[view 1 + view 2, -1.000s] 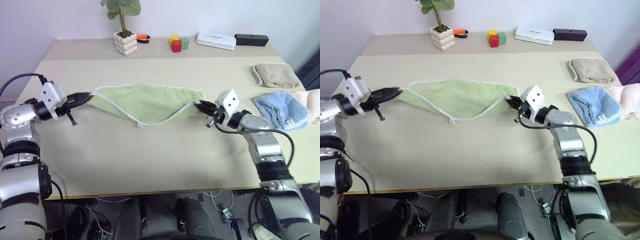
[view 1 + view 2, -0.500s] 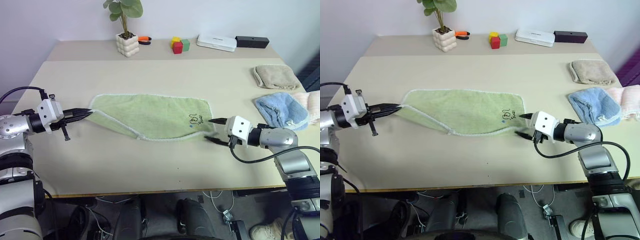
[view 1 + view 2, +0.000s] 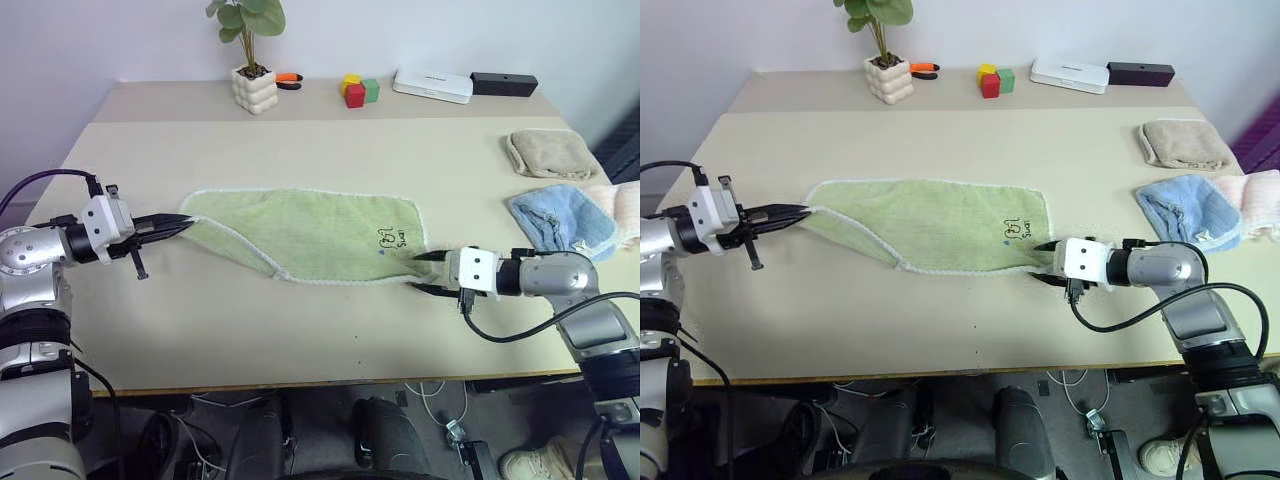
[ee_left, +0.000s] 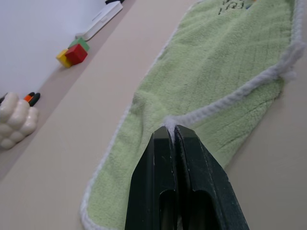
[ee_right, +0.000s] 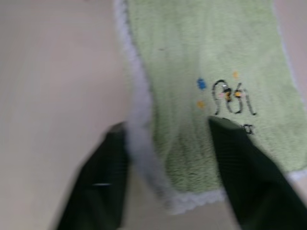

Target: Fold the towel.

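Note:
The robot's left gripper should release the corner of the light green towel at the far edge of the towel, once the near half is folded over.
The light green towel [image 3: 310,232] lies across the middle of the table with its near left corner lifted, its white trim showing and its dark embroidered mark [image 3: 391,238] near the right end. My left gripper [image 3: 185,226] is shut on the towel's left corner, and the left wrist view has the trim pinched at the fingertips [image 4: 171,130]. At the near right corner, my right gripper [image 3: 418,272] stands open. Its two fingers [image 5: 103,182] straddle the white edge of the towel [image 5: 201,52] without pinching it.
Along the back stand a potted plant [image 3: 252,87], an orange-handled tool [image 3: 287,77], coloured blocks [image 3: 357,88], a white box [image 3: 431,83] and a black box [image 3: 503,81]. A beige towel [image 3: 548,151], a light blue towel [image 3: 562,221] and pink cloth [image 3: 620,205] lie at the right.
The right gripper let go of the raised right corner, and the towel's right end dropped to the table. That gripper drew back toward the front edge, turned, and now straddles the near right corner with open jaws.

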Controlling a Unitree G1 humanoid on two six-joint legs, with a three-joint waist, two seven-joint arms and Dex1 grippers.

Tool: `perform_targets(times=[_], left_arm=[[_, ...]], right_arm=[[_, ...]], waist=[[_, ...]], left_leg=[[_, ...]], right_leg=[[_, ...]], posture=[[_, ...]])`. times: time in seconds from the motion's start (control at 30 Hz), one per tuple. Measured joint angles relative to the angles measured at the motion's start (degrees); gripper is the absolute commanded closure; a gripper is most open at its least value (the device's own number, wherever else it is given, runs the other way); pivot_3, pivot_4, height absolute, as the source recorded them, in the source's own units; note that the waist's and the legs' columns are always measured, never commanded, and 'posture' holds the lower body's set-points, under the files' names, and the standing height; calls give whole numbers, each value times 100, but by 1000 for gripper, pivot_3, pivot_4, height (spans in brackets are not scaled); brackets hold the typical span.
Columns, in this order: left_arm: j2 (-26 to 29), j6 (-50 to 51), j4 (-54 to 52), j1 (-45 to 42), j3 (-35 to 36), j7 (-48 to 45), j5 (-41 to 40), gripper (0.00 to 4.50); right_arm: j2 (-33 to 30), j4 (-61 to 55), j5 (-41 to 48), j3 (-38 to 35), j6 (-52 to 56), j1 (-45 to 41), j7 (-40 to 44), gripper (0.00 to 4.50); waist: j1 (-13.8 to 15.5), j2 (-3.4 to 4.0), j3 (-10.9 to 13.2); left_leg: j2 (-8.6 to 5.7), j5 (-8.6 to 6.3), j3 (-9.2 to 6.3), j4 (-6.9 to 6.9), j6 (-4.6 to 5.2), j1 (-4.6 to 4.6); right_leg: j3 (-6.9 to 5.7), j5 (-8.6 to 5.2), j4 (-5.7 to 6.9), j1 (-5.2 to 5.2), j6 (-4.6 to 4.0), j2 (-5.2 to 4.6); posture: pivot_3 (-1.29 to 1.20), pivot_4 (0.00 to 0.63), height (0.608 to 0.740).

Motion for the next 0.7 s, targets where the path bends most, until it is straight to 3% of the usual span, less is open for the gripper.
perform_targets(times=[0.07, 0.33, 0.7], left_arm=[[1, 87, -85, 73, -1, 13, -18, 4500], [246, 676, -751, 703, 3, -331, -255, 4500], [797, 1638, -2512, 2502, 68, -959, -1008, 4500]], right_arm=[[0, -44, -35, 63, -49, 21, 12, 4480], [-352, -82, 108, 30, -46, 116, 369, 4480], [-1132, -545, 1683, -699, 860, 1064, 1662, 4480]], waist=[[-1, 0, 0], [4, 0, 0], [-4, 1, 0]], left_leg=[[0, 0, 0, 0, 0, 0], [1, 0, 0, 0, 0, 2], [5, -3, -2, -4, 1, 14]], right_leg=[[0, 0, 0, 0, 0, 0], [1, 0, -1, 2, -1, 0], [1, -2, -3, 10, -5, -4]], posture=[[0, 150, 735], [0, 150, 735], [0, 150, 735]])
